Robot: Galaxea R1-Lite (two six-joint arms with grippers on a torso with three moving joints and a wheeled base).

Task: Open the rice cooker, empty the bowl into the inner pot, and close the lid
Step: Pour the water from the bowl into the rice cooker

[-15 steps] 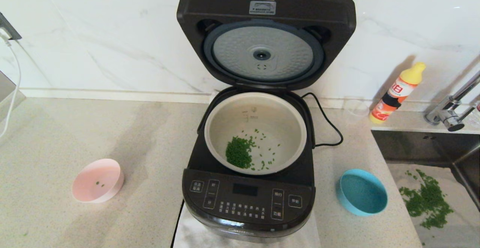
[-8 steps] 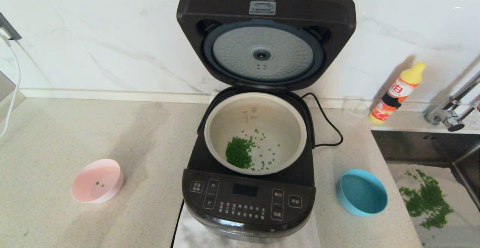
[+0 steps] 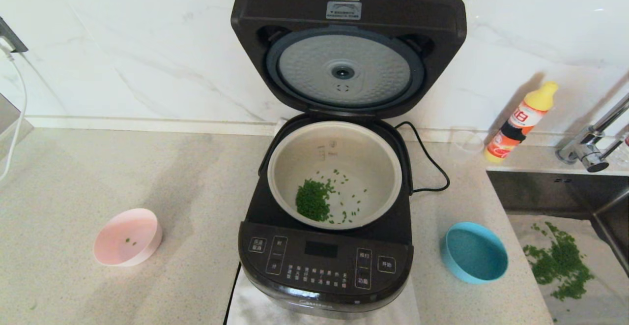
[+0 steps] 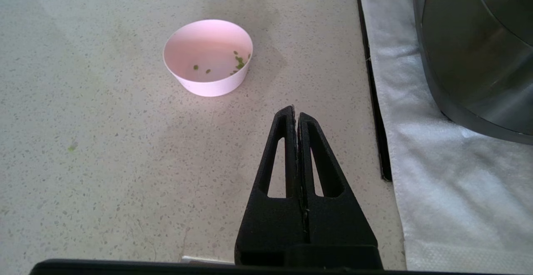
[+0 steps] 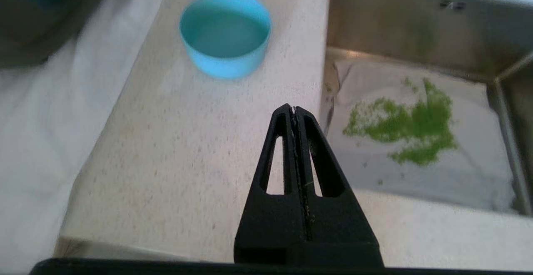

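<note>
My right gripper goes to the blue bowl next and grips the bowl's rim [image 3: 506,258] [image 5: 270,29] on the side that faces the sink.
The black rice cooker [image 3: 324,266] stands in the middle of the counter with its lid [image 3: 348,49] raised upright, the dimpled silver plate facing me. The off-white inner pot [image 3: 334,172] holds a small heap of green bits. A pink bowl [image 3: 128,236] with a few green bits sits left of the cooker; it also shows in the left wrist view [image 4: 208,56]. A blue bowl [image 3: 474,252] sits to the right and holds water [image 5: 225,31]. My left gripper [image 4: 295,112] is shut and empty above the counter, short of the pink bowl. My right gripper [image 5: 294,110] is shut and empty, short of the blue bowl.
A sink [image 3: 565,256] with spilled green bits lies at the right, with a tap [image 3: 589,148] behind it. An orange bottle [image 3: 521,121] and a clear cup [image 3: 467,140] stand at the back right. The power cord [image 3: 432,167] loops at the right of the cooker. A white cloth [image 4: 437,162] lies under the cooker.
</note>
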